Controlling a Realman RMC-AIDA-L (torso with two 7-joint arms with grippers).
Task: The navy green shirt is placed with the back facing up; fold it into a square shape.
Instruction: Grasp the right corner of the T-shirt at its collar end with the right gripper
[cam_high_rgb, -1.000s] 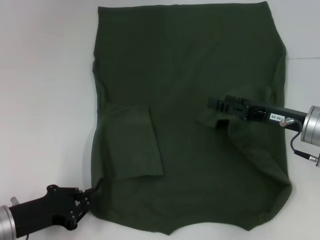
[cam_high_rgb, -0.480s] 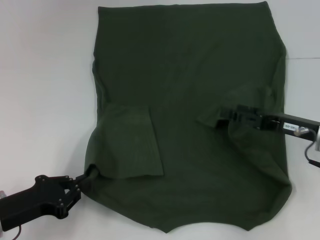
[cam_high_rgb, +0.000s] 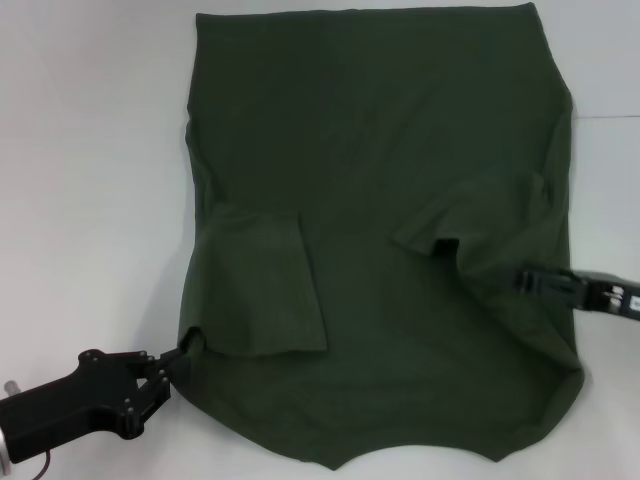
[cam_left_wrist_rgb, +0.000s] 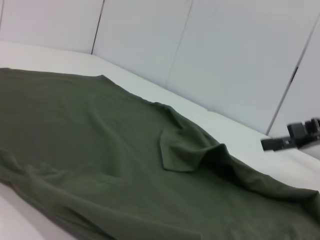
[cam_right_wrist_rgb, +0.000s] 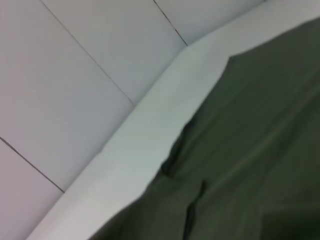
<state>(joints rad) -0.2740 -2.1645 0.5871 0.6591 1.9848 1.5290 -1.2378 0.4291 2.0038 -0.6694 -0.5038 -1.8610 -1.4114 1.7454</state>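
Observation:
My right gripper will shut. It will grab the outer shoulder edge (cam_high_rgb: 580, 371) of the navy green shirt, straight across from the shoulder that my left gripper holds.
The navy green shirt (cam_high_rgb: 380, 130) lies spread on the white table, and it fills most of the head view. Both its sleeves are folded inward: the left sleeve (cam_high_rgb: 265, 290) and the right sleeve (cam_high_rgb: 440, 225). At the near-left corner of the shirt, my left gripper (cam_high_rgb: 180, 352) is shut on the fabric edge. My right gripper (cam_high_rgb: 525, 281) hovers open over the shirt's right side, apart from the folded right sleeve. The left wrist view looks across the shirt (cam_left_wrist_rgb: 100, 150) to the right gripper (cam_left_wrist_rgb: 267, 145) far off. The right wrist view holds only shirt fabric (cam_right_wrist_rgb: 260, 150), the table edge and the wall panels.
Bare white table (cam_high_rgb: 90, 150) runs along the shirt's left side, with a narrower strip on the right. Pale wall panels (cam_left_wrist_rgb: 225, 60) stand behind the table's far edge.
My right gripper drew back to the right, leaving the right sleeve folded inward. My left gripper rose slightly, lifting the shirt's near-left corner.

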